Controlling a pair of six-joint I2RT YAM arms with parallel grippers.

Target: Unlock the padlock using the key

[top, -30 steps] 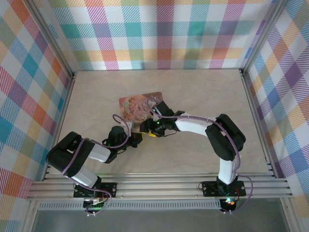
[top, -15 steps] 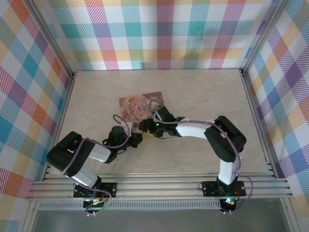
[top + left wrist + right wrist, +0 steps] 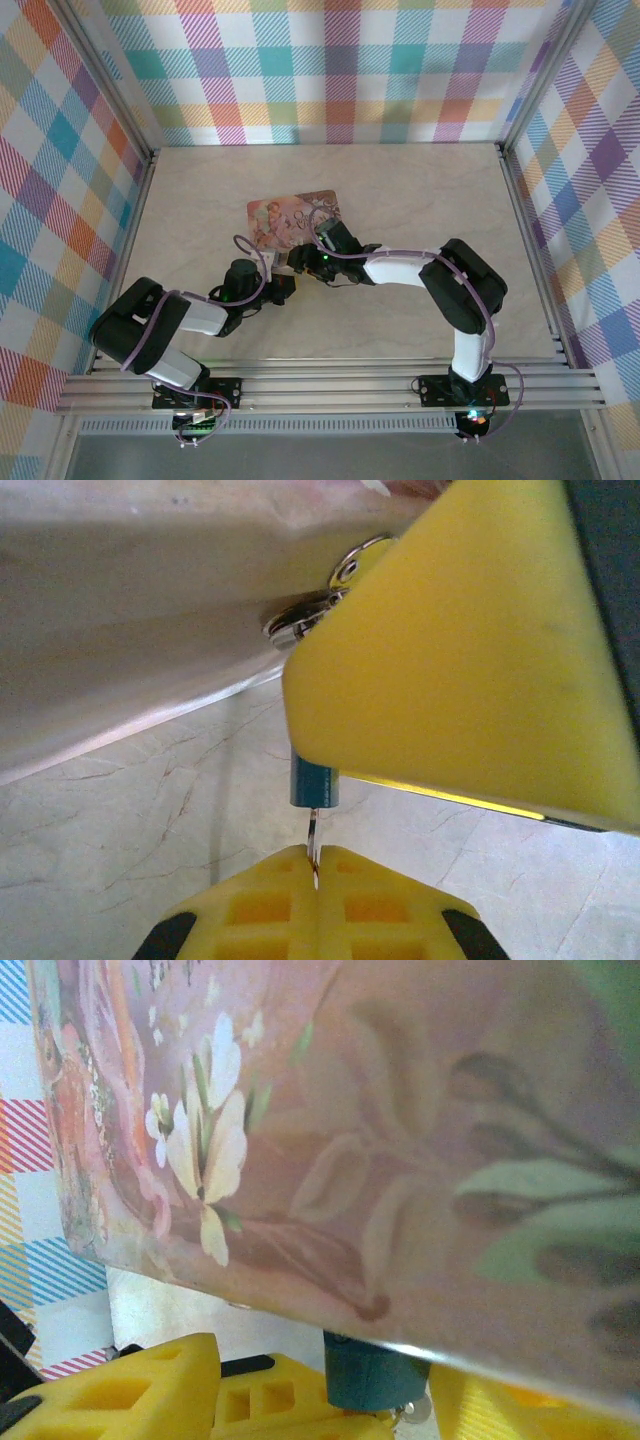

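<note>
My right gripper is open and not yet holding the padlock tucked against the edge of the tin box, so it should next back away until the padlock's teal body (image 3: pixel 314 783) is in clear view between its fingers.
In the left wrist view my left gripper (image 3: pixel 316 865) is shut on the thin blade of the key (image 3: pixel 313 832). The key's tip enters the padlock, which shows as a small teal barrel (image 3: pixel 314 783) below a yellow finger (image 3: pixel 450 650) of my right gripper. Silver rings (image 3: pixel 305 620) join it to the pink tin box (image 3: pixel 150 590). In the right wrist view the same teal barrel (image 3: pixel 368 1375) sits under the tin's edge, and my right gripper (image 3: pixel 375 1415) is open, not yet holding it. From above, both grippers (image 3: pixel 283 288) (image 3: pixel 303 262) meet at the tin's near edge.
The pink illustrated tin box (image 3: pixel 290 218) lies mid-table, just beyond the grippers. Checked walls (image 3: pixel 330 70) close in the back and both sides. A metal rail (image 3: pixel 330 375) runs along the near edge by the arm bases.
My right gripper has shifted slightly left and closer to the tin's near edge. The left arm has stayed put with the key pinched.
</note>
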